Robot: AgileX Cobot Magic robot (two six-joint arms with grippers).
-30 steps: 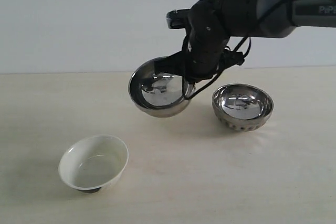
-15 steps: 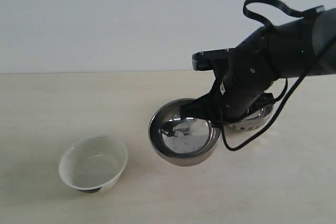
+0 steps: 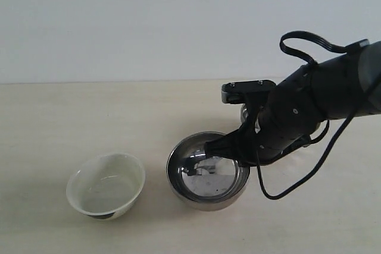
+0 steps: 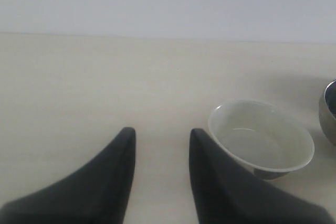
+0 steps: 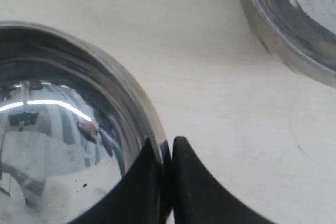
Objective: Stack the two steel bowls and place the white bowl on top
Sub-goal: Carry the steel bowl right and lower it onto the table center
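Observation:
I should release the smooth steel bowl from my right gripper on the bare table (image 3: 199, 186), close beside the white bowl. The smooth bowl is now low at the front middle.
The smooth steel bowl (image 3: 208, 172) sits low at the table's front middle, touching or just above the surface. My right gripper (image 3: 222, 147) is shut on its rim (image 5: 157, 135), one finger inside and one outside. The second steel bowl (image 5: 294, 30) stands behind it, almost wholly hidden by the right arm in the exterior view. The white bowl (image 3: 106, 184) rests upright to the left of the held bowl. My left gripper (image 4: 160, 136) hovers open and holds nothing, with the white bowl (image 4: 261, 138) on the table some way ahead of it.
The tabletop (image 3: 53, 123) is pale wood against a plain white wall. The right arm and its looping black cable (image 3: 309, 40) hang over the right half. An edge of the held steel bowl (image 4: 329, 109) shows at the border of the left wrist view.
My right gripper has carried the smooth steel bowl from high beside the second steel bowl forward and down to table level. The white bowl has not moved.

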